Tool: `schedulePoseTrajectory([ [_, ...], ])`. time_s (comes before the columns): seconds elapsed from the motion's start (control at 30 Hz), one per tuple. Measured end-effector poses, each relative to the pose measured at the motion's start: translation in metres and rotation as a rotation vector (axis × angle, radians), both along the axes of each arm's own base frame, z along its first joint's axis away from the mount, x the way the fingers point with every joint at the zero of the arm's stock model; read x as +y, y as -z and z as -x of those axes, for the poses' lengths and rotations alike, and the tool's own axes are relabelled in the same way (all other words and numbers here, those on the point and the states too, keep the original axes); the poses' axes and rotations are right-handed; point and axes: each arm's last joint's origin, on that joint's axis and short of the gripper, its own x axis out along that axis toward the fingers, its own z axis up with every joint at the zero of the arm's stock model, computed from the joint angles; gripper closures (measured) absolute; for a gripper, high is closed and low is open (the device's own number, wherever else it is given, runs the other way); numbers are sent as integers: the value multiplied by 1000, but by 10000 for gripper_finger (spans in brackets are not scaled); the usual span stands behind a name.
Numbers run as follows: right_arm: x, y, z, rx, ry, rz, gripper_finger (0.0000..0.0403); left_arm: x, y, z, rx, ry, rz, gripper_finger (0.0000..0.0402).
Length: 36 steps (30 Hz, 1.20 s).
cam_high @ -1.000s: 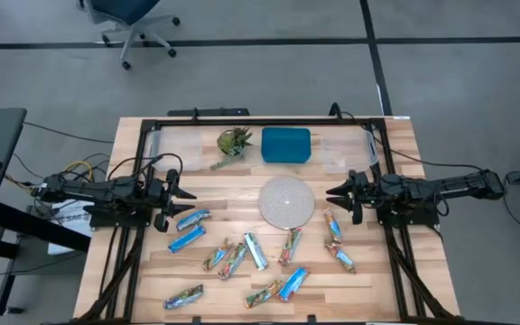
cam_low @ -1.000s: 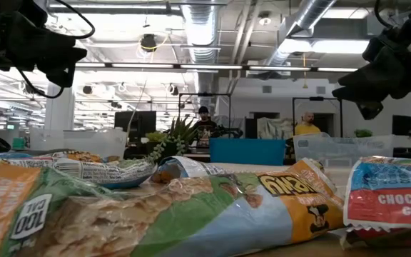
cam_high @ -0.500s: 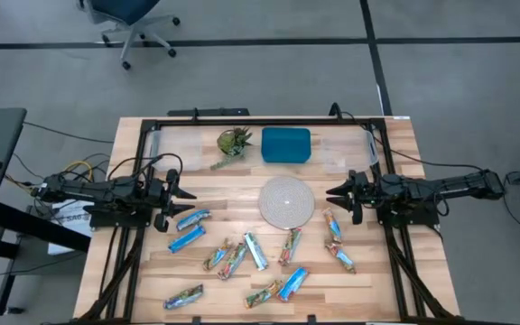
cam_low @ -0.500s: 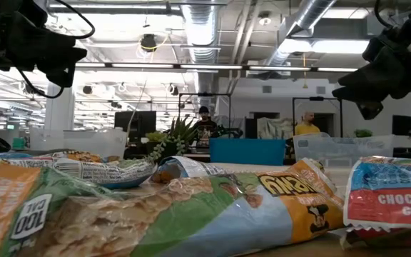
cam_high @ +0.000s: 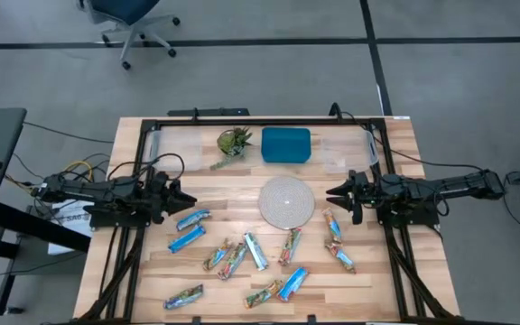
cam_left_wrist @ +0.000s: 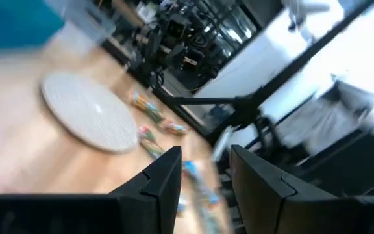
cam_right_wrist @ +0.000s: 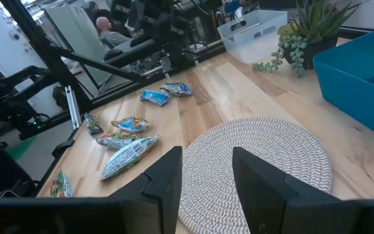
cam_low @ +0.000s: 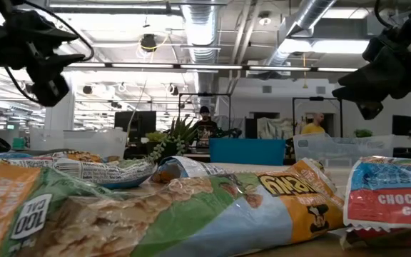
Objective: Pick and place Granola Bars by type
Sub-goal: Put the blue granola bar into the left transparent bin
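Observation:
I need to reach with my left gripper and close it on the middle of the blue granola bar [cam_high: 193, 219], the one that lies nearest to the green plant.
Granola bars lie flat and scattered over the near half of the wooden table: blue ones [cam_high: 189, 229] toward the left, green-and-silver ones [cam_high: 238, 255] in the middle, orange-red ones [cam_high: 336, 242] at the right, and a few more [cam_high: 278, 288] by the near edge. My left gripper [cam_high: 186, 195] hovers open above the table's left side, just beyond the blue bars [cam_left_wrist: 203, 156]. My right gripper [cam_high: 330, 192] hovers open at the right, beyond the orange-red bars [cam_right_wrist: 206, 156]. Neither touches anything.
A round woven mat [cam_high: 286, 200] lies mid-table between the grippers. Along the far edge stand a blue container [cam_high: 286, 144], a green plant [cam_high: 233, 142] and two clear bins [cam_high: 181, 144] [cam_high: 346, 150]. Bare wood shows between mat and left gripper.
My left gripper has turned about its own wrist axis while staying over the same spot, and it remains open. The right arm and all the bars have kept still.

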Motion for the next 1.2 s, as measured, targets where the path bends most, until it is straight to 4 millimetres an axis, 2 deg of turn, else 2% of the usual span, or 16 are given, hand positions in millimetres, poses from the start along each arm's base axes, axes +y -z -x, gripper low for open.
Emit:
schedulePoseTrajectory([
  [0.13, 0, 0, 0, 0, 0, 0, 275, 0, 0, 0, 22, 10, 151, 278],
  [0.33, 0, 0, 0, 0, 0, 0, 275, 1, 0, 0, 21, -24, 177, 278],
  [0.7, 0, 0, 0, 0, 0, 0, 275, 0, 4, -3, 67, -5, 71, 278],
  [0.87, 0, 0, 0, 0, 0, 0, 275, -1, 7, -8, 246, -14, 63, 278],
  [1.2, 0, 0, 0, 0, 0, 0, 275, 2, -38, -7, 689, -109, -77, 278],
])
